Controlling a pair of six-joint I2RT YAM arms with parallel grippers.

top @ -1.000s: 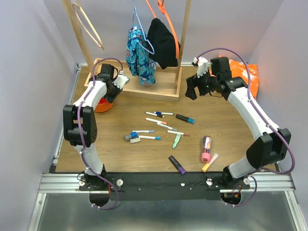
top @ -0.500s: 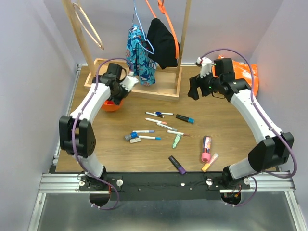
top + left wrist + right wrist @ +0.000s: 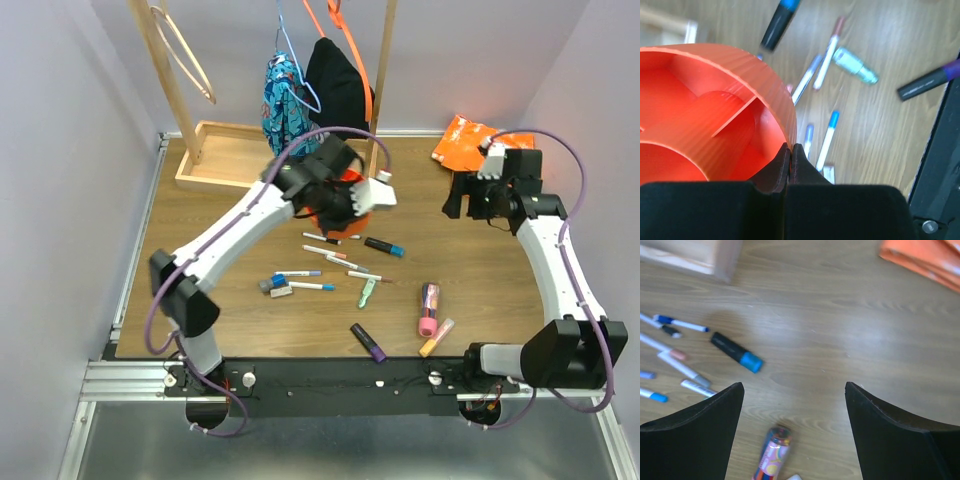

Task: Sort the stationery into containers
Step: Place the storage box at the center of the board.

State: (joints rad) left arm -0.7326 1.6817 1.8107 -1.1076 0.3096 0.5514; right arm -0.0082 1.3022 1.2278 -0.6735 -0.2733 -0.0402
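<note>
The clear tube with the pink cap is beside the yellow highlighter. My right gripper goes to it next and closes on the tube's pink cap (image 3: 428, 324).
My left gripper (image 3: 350, 200) is shut on the rim of the round orange cup (image 3: 335, 208) and holds it above the table's middle, over the pens. In the left wrist view the fingers pinch the cup's wall (image 3: 700, 110), and its inner dividers show. The gripper (image 3: 790, 150) is closed. On the table lie thin white pens (image 3: 330, 237), a black highlighter with a blue cap (image 3: 384, 246), a mint-green piece (image 3: 367, 291), a pink-capped tube of coloured pencils, and yellow (image 3: 436, 337) and purple (image 3: 368, 342) highlighters. My right gripper (image 3: 462, 200) is open and empty at the right (image 3: 792, 387).
A wooden rack with hanging clothes (image 3: 300, 110) stands at the back on a flat wooden tray base (image 3: 225, 165). An orange plastic bag (image 3: 480, 135) lies at the back right. The table's walls are close on both sides.
My left arm has carried the orange cup from the back left to above the middle of the table. My right arm has swung right, uncovering the orange bag.
</note>
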